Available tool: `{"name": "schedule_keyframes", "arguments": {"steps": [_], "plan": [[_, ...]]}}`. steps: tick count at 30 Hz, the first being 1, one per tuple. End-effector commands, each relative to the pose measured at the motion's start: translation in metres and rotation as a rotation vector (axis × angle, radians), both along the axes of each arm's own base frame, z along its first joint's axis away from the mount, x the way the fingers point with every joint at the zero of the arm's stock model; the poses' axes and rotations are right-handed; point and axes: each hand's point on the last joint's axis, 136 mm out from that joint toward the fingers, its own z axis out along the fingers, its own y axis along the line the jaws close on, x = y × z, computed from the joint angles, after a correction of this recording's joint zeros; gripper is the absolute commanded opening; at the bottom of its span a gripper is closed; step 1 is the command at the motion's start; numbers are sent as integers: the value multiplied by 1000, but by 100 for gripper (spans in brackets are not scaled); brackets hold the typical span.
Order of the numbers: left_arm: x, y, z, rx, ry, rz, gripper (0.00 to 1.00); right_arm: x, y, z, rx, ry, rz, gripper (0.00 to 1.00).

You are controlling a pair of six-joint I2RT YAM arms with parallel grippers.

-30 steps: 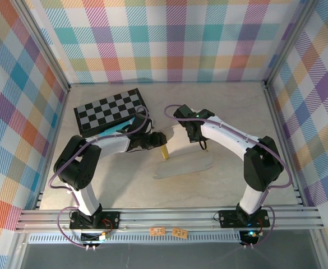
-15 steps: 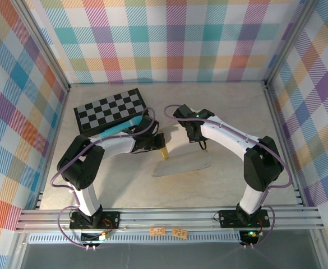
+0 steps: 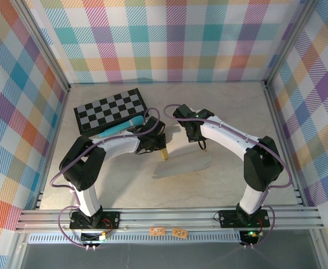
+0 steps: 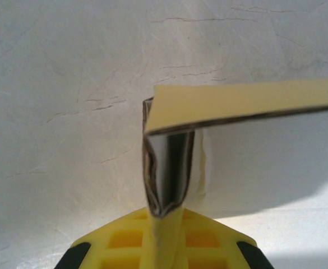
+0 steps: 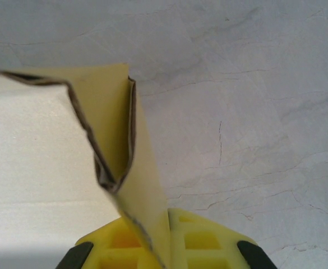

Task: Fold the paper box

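The paper box's folded edge gapes beyond my left gripper's hold, so I need to open it and pinch the paper box's corner [image 4: 151,126] by the yellow flap.
The paper box [image 3: 164,152] is thin yellow cardboard resting on the table between both arms, with a grey flap at its front. My left gripper [image 3: 158,139] grips its left end; in the left wrist view the yellow fingers [image 4: 119,238] are shut [image 4: 165,219] on a folded, doubled edge, with a yellow flap [image 4: 248,103] running off to the right. My right gripper [image 3: 201,144] holds the right end; in the right wrist view it is shut [image 5: 166,217] on a sheet of the paper box [image 5: 105,112], whose folded wall curves up and left.
A black-and-white checkerboard [image 3: 110,109] lies at the back left, with a small teal tube [image 3: 119,128] along its near edge beside my left forearm. Plaid walls enclose the pale table [image 3: 225,106] on three sides.
My left arm has shifted slightly right and turned, uncovering more of the teal tube. The right arm and the cardboard have barely moved.
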Motion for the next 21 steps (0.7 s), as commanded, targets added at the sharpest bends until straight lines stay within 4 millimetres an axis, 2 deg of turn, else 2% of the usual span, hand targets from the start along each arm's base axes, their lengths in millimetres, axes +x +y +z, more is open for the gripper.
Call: {"name": "schedule_keyframes", "arguments": {"steps": [1,4,6,8,11,15,21], "plan": [[-19,25,-13,75,64,17,28,2,-6,6,-21,-2,-24,0],[-15,5,17,-55,6,-27,49,2,-6,5,-20,1,-24,0],[-18,-7,32,-146,-9,-58,55,1,-5,3,-18,4,-23,0],[-24,-16,36,-210,10,-81,58,1,-5,3,-18,7,-24,0],[-34,-22,30,-258,66,-89,58,1,-5,2,-21,9,-24,0],[-41,-17,12,-239,102,-78,50,0,-6,2,-21,8,-24,0],[-29,-13,-2,-192,88,-63,44,0,-7,3,-21,11,-19,0]]}}
